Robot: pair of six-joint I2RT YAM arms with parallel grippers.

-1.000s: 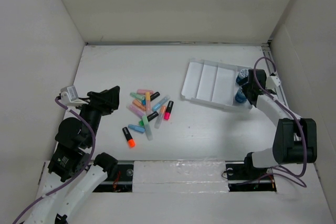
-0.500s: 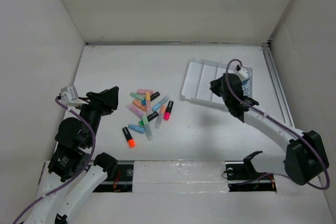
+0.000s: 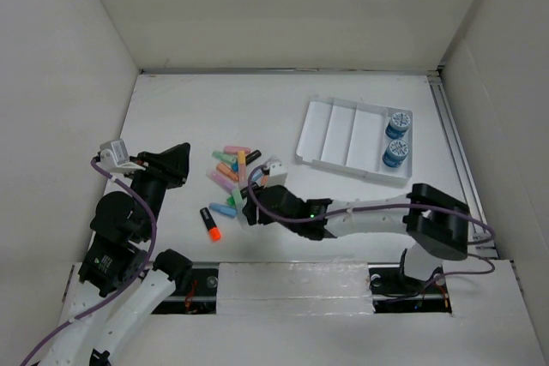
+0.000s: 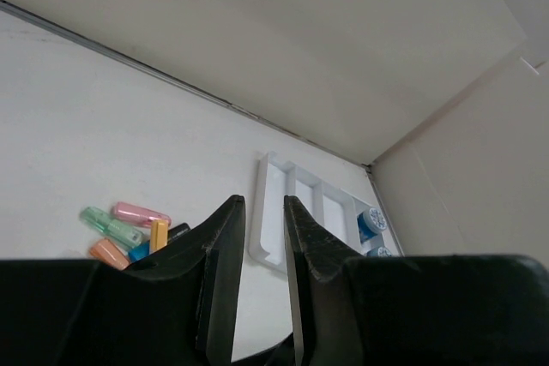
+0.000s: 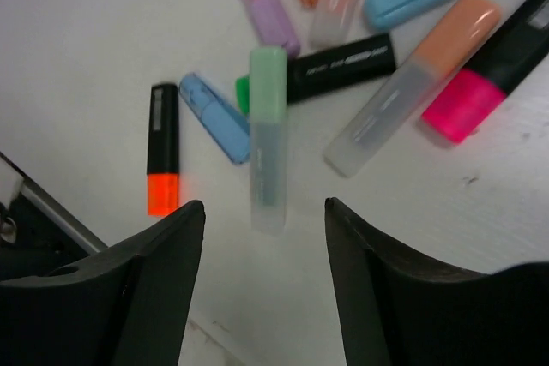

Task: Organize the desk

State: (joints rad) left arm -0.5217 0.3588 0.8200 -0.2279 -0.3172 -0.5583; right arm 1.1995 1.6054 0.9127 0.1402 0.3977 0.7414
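Note:
My right gripper grips the green-capped highlighter next on its clear body [image 3: 243, 214] [image 5: 268, 179], so that its green cap stays free.
The desk [image 3: 214, 109] holds a loose pile of highlighters [image 3: 233, 167] left of centre. My right gripper [image 3: 255, 201] hovers low over the pile's near side, stretched across from the right. In the right wrist view it [image 5: 264, 203] is open, and a green-capped translucent highlighter [image 5: 268, 139] lies just beyond its tips. Beside that one lie a black-and-orange highlighter [image 5: 162, 147] and a blue one [image 5: 214, 117]. My left gripper [image 3: 178, 159] sits left of the pile. Its jaws [image 4: 264, 201] are partly open and hold nothing.
A white compartmented tray [image 3: 339, 135] lies at the back right, with two blue round rolls [image 3: 399, 123] in its right compartment. White walls bound the desk on three sides. The black-and-orange highlighter [image 3: 211, 223] lies apart, near the front edge.
My right arm swung from the tray across to the highlighter pile, and its gripper is open above it. My left gripper partly closed and stayed in place.

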